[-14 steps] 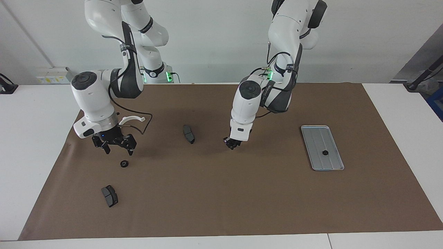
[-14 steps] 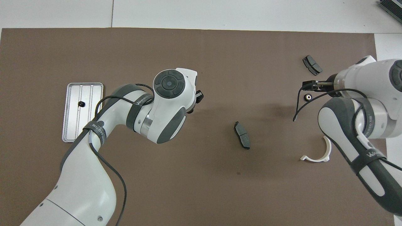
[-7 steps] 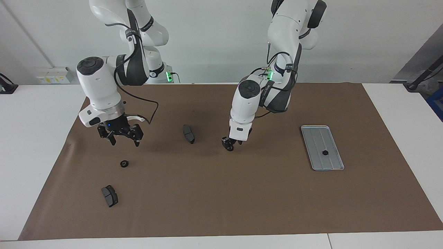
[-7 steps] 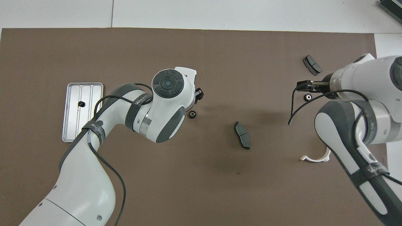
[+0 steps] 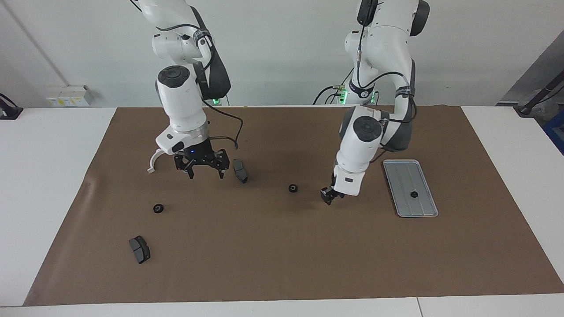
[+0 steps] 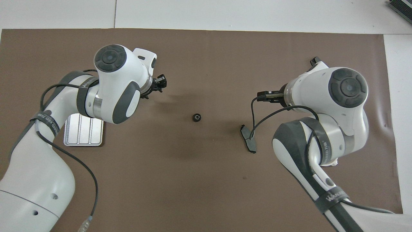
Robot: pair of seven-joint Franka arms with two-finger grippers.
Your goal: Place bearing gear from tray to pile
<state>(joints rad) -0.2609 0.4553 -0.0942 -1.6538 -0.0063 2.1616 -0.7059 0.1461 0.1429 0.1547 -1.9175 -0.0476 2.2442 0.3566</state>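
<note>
The fingers of my right gripper need to next go to the black bearing gear lying alone in the middle of the mat, between both grippers, and close on the gear's outer edge (image 6: 197, 117).
The silver-grey ridged tray (image 5: 403, 176) lies toward the left arm's end of the mat, with one small black bearing gear (image 5: 413, 194) on it. In the overhead view the left arm covers most of the tray (image 6: 83, 130). A second gear (image 5: 292, 188) (image 6: 196, 117) lies alone mid-mat. My left gripper (image 5: 327, 197) (image 6: 160, 84) hangs low between that gear and the tray, open and holding nothing. A third gear (image 5: 158, 208) rests toward the right arm's end. No heaped pile shows. My right gripper (image 5: 205, 172) hovers open and empty above the mat.
One dark brake pad (image 5: 240, 171) (image 6: 248, 138) lies just beside the right gripper. A second pad (image 5: 139, 249) lies farther from the robots at the right arm's end. A white curved clip (image 5: 154, 160) lies on the mat under the right arm. The brown mat (image 5: 282, 255) covers the table.
The left gripper opened, left a gear on the middle of the mat and moved toward the tray. The right arm rose and swung from its end's gear toward the middle.
</note>
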